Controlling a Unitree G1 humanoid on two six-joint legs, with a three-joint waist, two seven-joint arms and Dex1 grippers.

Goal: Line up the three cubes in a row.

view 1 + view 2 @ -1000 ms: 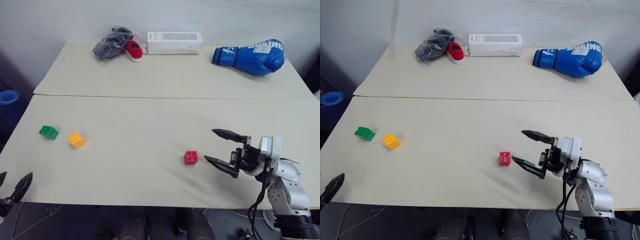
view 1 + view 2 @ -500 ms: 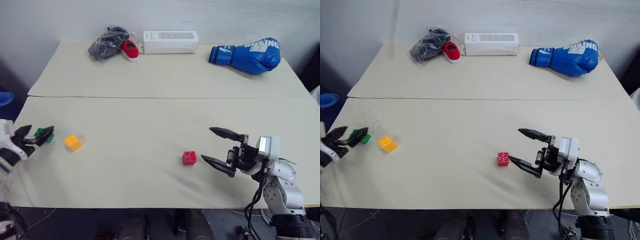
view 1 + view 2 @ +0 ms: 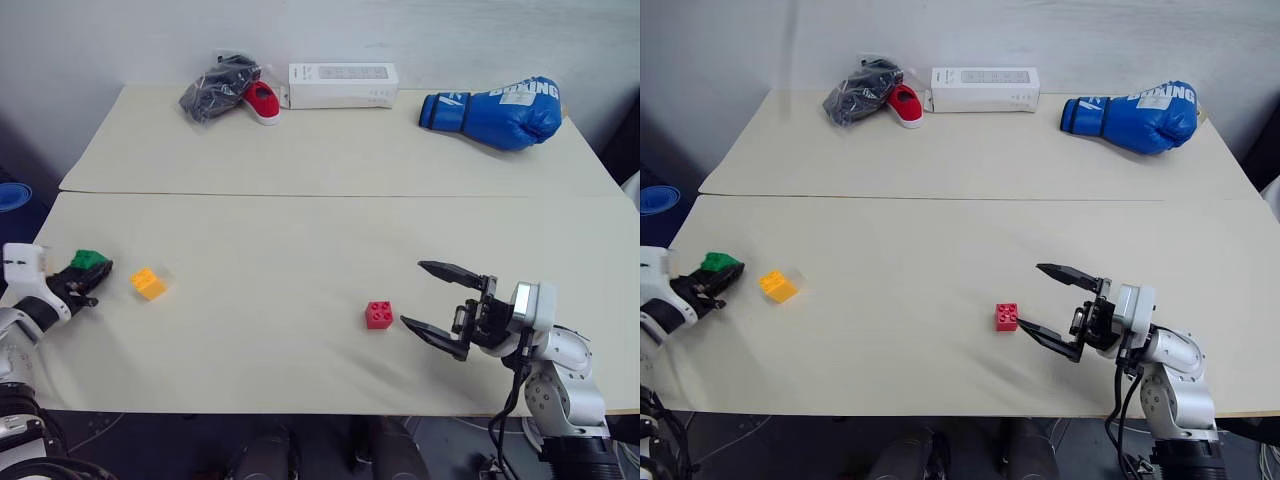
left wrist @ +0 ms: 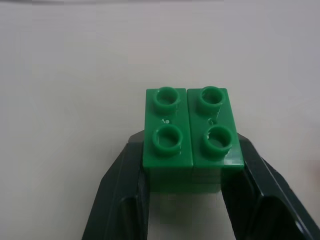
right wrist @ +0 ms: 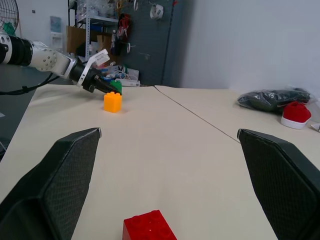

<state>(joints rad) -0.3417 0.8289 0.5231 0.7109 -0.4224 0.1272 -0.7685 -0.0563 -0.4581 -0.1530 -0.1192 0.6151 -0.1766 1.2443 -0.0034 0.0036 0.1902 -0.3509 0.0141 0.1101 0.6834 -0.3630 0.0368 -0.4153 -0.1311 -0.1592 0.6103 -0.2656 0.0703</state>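
Note:
My left gripper sets the green cube next, beside the red cube (image 3: 312, 318), on its yellow-orange cube side.
At the table's left edge, the green cube (image 3: 90, 260) sits between the fingers of my left gripper (image 3: 85, 272), which is shut on it. The left wrist view shows the green cube (image 4: 190, 135) studs up, a black finger (image 4: 120, 190) pressed on each side. The yellow-orange cube (image 3: 148, 283) lies just right of it on the table. Near the front middle, the red cube (image 3: 379, 315) rests on the table. My right gripper (image 3: 414, 293) stands open just right of it, pointing left, not touching it. The right wrist view shows the red cube (image 5: 149, 227) low between its open fingers.
Along the far edge lie a dark bag (image 3: 215, 88), a red shoe (image 3: 263, 100), a white box (image 3: 342, 85) and a blue boxing glove (image 3: 495, 112). A seam (image 3: 340, 194) runs across between the two tabletops. A blue object (image 3: 12, 195) sits off the table's left side.
My left gripper came forward from the near left corner to the green cube and shut on it. The right gripper and the red and yellow-orange cubes stayed where they were.

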